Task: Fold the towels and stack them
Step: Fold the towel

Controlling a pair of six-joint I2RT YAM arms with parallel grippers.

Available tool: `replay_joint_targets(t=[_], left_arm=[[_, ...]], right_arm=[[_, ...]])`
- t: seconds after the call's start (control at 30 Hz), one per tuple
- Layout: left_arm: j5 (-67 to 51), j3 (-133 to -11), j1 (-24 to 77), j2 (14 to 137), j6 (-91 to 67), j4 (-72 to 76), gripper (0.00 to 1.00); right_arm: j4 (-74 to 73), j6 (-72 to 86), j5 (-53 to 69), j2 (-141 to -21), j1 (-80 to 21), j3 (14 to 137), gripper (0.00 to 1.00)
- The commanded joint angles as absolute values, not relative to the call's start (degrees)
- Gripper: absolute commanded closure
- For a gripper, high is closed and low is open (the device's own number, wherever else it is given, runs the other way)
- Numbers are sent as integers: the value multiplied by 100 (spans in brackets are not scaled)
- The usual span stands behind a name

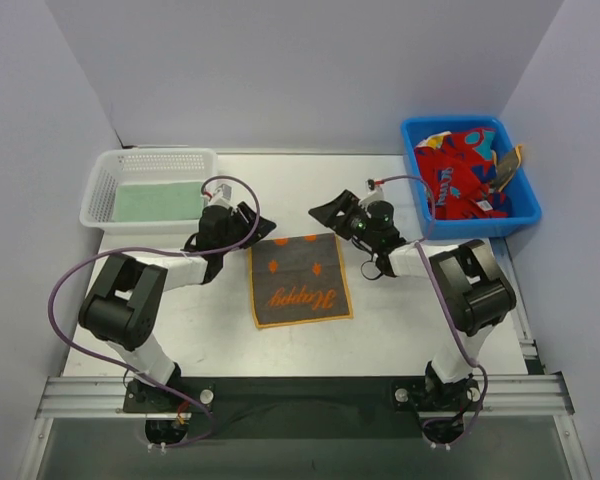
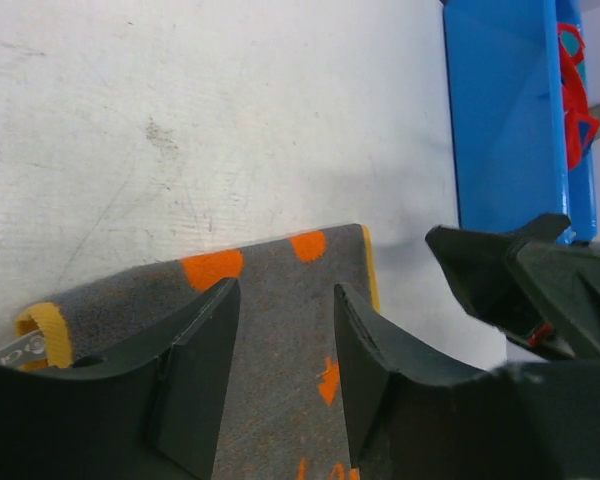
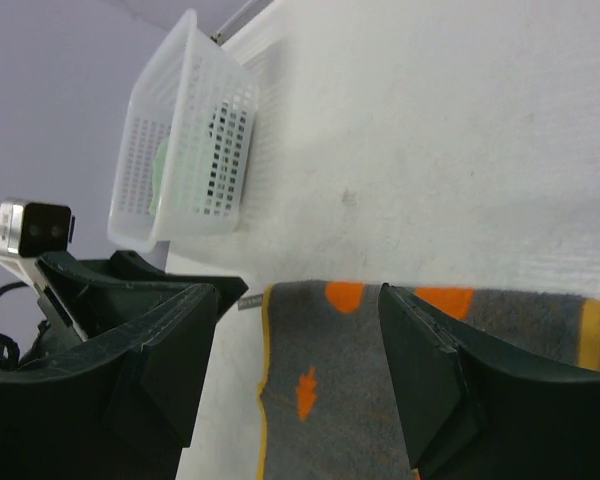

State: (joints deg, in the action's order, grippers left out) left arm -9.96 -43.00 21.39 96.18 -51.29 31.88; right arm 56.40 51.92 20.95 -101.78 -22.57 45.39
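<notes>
The robot's right gripper should close on the far corner (image 1: 335,235) of the grey towel, the corner on the side by the blue bin.
A grey towel (image 1: 300,278) with orange marks and a yellow edge lies flat in the middle of the table. My left gripper (image 1: 263,228) hovers open over its far left corner, and the cloth (image 2: 280,330) shows between the fingers with nothing pinched. The right gripper (image 1: 325,212) stands open over the far right corner, wide above the towel (image 3: 340,380). A pale green towel (image 1: 158,202) lies in the white basket (image 1: 150,160). Red towels with teal shapes (image 1: 460,170) are heaped in the blue bin (image 1: 420,128).
The white mesh basket (image 3: 180,150) stands at the far left, close behind my left arm. At the far right is the blue bin (image 2: 500,110). The two grippers face each other a short way apart across the towel's far edge; the right gripper (image 2: 520,280) shows in the left wrist view.
</notes>
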Motion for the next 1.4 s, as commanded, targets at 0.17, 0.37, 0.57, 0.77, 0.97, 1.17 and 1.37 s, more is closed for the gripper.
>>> replay_joint_targets(t=[0.17,0.37,0.57,0.77,0.97,1.17,1.37], left_arm=[[-519,-4324,2074,10168,-4684,3138,59],[-220,-4097,1960,10459,-4685,3129,64],[-105,-3920,1890,10118,-4579,3085,51],[-71,-3902,1995,9161,-4360,2542,29],[104,-3850,2574,8491,-4175,1602,31],[317,-3666,3102,8533,-4271,914,55],[211,-3498,3085,9069,-4543,590,64]], right_arm=[[6038,5449,2347,-10678,-2637,3982,36],[6117,5344,2136,-10898,-2575,3674,36],[6126,5239,2082,-10689,-2470,3507,36],[5617,5027,2171,-10064,-2487,3595,36],[5467,5080,2232,-9826,-2496,3358,36],[5151,5115,2189,-9791,-2487,3103,36],[4205,5212,2005,-9616,-2347,2848,39]])
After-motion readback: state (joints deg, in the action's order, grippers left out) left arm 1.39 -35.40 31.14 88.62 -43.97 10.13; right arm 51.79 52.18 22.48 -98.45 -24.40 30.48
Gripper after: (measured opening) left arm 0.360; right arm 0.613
